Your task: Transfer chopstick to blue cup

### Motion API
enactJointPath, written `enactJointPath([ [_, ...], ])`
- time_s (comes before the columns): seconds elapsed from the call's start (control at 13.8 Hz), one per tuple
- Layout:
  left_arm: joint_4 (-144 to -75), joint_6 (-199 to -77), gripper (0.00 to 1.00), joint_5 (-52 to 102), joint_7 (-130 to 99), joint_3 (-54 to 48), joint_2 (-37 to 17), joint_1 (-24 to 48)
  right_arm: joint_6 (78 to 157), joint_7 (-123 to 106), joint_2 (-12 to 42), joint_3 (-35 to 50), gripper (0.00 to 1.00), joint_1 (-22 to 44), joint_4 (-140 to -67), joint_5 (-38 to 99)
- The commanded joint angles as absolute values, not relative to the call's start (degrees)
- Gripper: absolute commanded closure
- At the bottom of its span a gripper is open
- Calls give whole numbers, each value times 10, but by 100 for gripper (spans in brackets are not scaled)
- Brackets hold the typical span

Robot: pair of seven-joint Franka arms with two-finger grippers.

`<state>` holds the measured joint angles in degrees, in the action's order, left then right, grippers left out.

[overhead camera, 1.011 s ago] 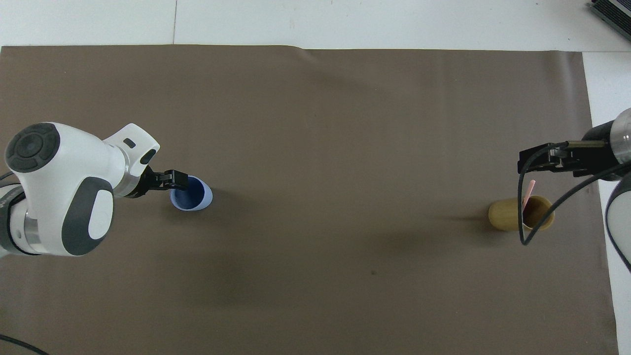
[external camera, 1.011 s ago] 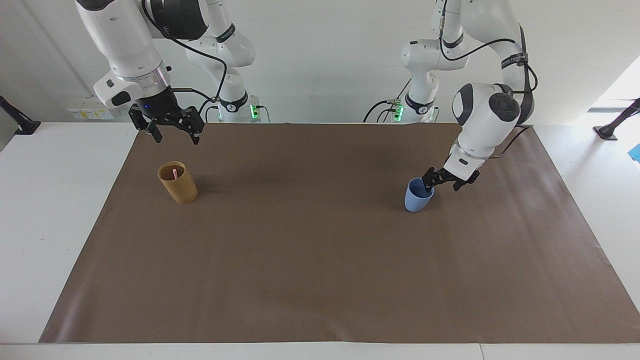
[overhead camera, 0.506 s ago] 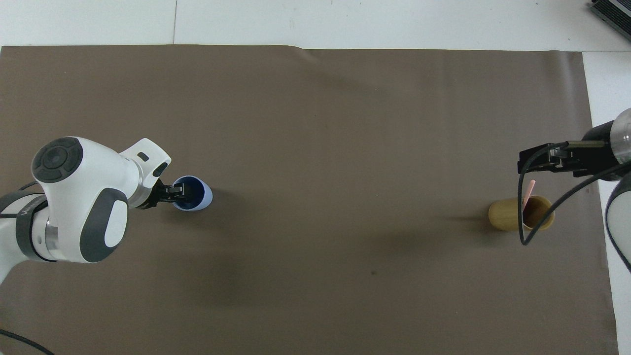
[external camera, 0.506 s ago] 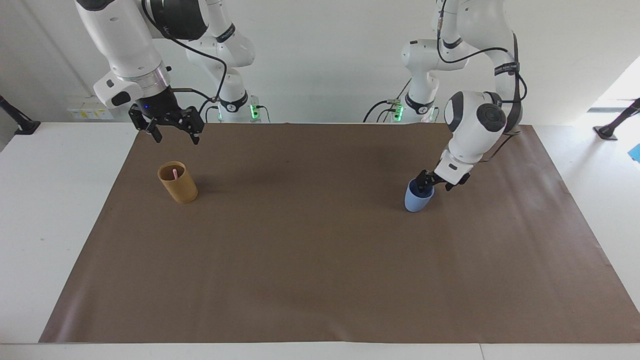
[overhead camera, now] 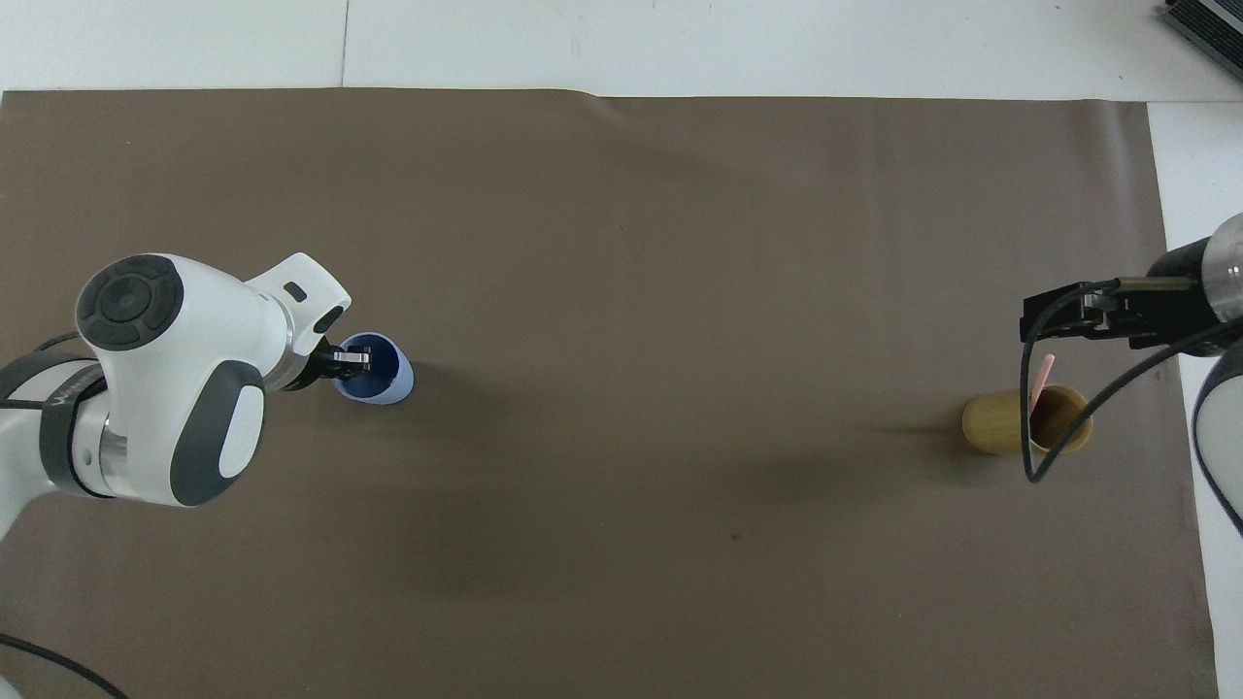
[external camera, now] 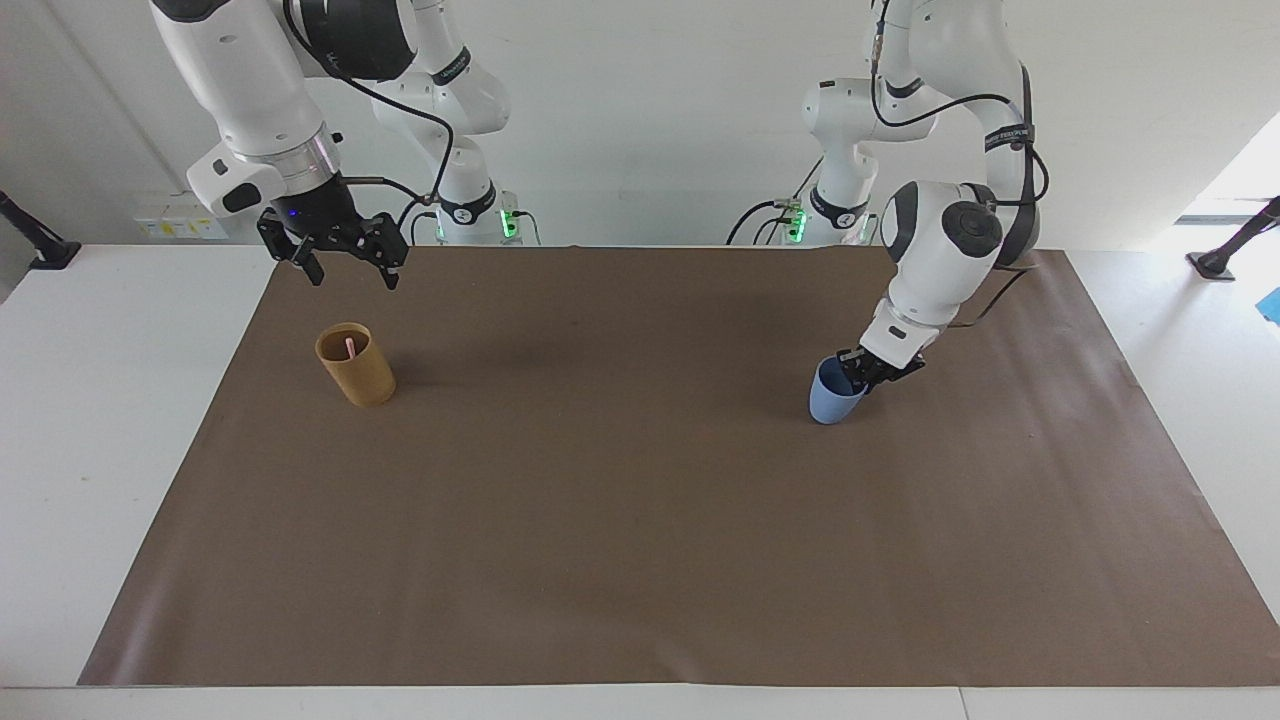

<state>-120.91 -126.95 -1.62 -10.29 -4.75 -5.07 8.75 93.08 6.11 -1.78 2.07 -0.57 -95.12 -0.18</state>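
I need to close my right gripper on the upper end (overhead camera: 1049, 360) of the pale-pink chopstick above the tan cup's rim.
The blue cup (external camera: 830, 402) (overhead camera: 386, 381) stands on the brown mat toward the left arm's end of the table. My left gripper (external camera: 858, 372) (overhead camera: 352, 357) is at the cup's rim, shut on its wall with one finger inside. A pale-pink chopstick (external camera: 350, 347) (overhead camera: 1041, 377) leans in the tan cup (external camera: 362, 380) (overhead camera: 992, 423) toward the right arm's end. My right gripper (external camera: 345, 272) (overhead camera: 1047, 318) hangs open over the mat close to the tan cup, holding nothing.
The brown mat (external camera: 640, 520) covers most of the white table. A black cable (overhead camera: 1027, 437) from the right arm loops over the tan cup in the overhead view.
My left gripper has moved onto the blue cup's rim and closed on it; its arm has come down a little beside the cup. The right arm has not moved.
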Motion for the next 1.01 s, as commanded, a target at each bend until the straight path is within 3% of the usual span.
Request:
enactJointPath([
  [0.0, -1167, -1242, 100, -53, -102, -41, -66, 106, 934, 42, -34, 22, 0, -15, -969, 9],
  [0.29, -1098, -1175, 100, -52, -153, -42, -84, 186, 934, 42, -34, 22, 0, -15, -969, 9],
  [0.65, -1071, -1166, 100, 4, -194, -42, -90, 291, 942, 41, -38, 22, 0, -15, -977, 9],
  [0.94, -1056, -1239, 100, 9, -267, -43, -131, 345, 1057, 35, -42, 20, 0, -25, -1047, 1],
])
